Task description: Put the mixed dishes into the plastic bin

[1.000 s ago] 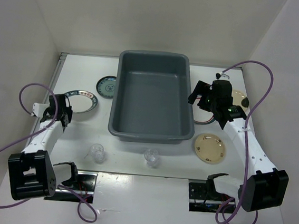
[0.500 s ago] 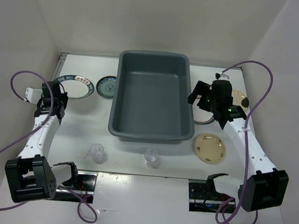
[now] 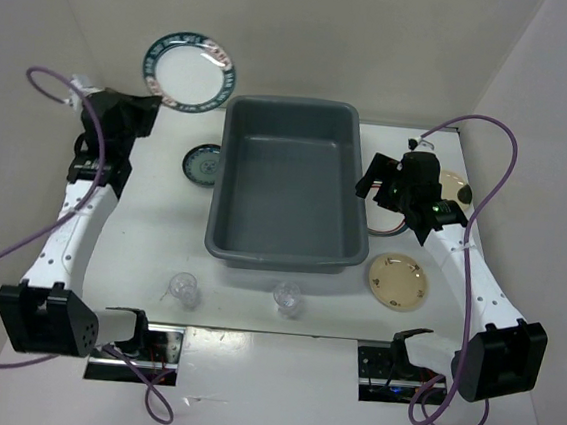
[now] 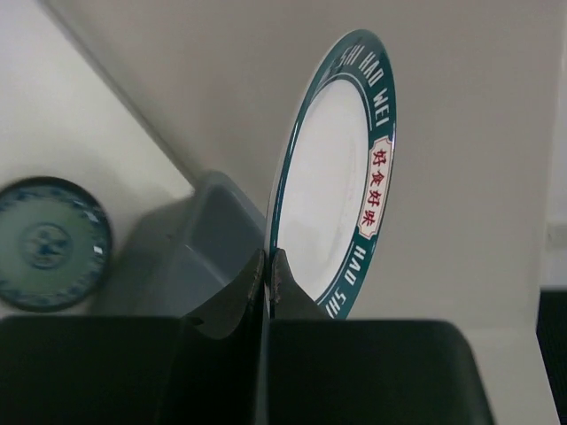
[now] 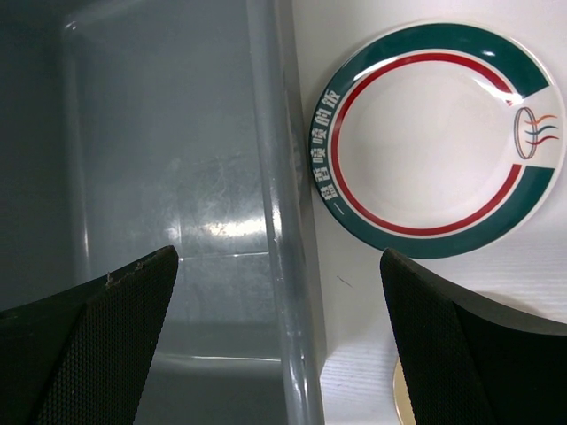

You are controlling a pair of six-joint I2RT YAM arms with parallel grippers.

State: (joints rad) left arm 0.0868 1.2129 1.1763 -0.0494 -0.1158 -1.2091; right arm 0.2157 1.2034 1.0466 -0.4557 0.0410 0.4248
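Observation:
The green and red plate's rim [image 3: 404, 221] [image 5: 543, 198] beside its small logo, on the side away from the bin, should be gripped next by my right gripper.
My left gripper [image 4: 268, 266] is shut on the rim of a white plate with a dark green lettered rim [image 4: 341, 177]. It holds the plate [image 3: 190, 71] tilted in the air, its face up, left of the back left corner of the dark grey plastic bin [image 3: 291, 188]. That bin corner [image 4: 186, 257] lies just below the plate. My right gripper [image 5: 276, 266] stands open astride the bin's right rim [image 5: 283, 221], empty; from above it [image 3: 374, 186] hovers at that rim. Beside it on the table lies a white plate with a green and red rim [image 5: 438, 142].
A small teal dish [image 3: 204, 163] lies left of the bin. A tan plate [image 3: 396, 281] rests at the bin's front right. Two clear cups [image 3: 184, 289] [image 3: 287, 297] stand near the front edge. White walls close in the table on three sides.
My left arm has lifted the green-rimmed plate off the table at the left, carrying it up and toward the back. The right arm has not moved.

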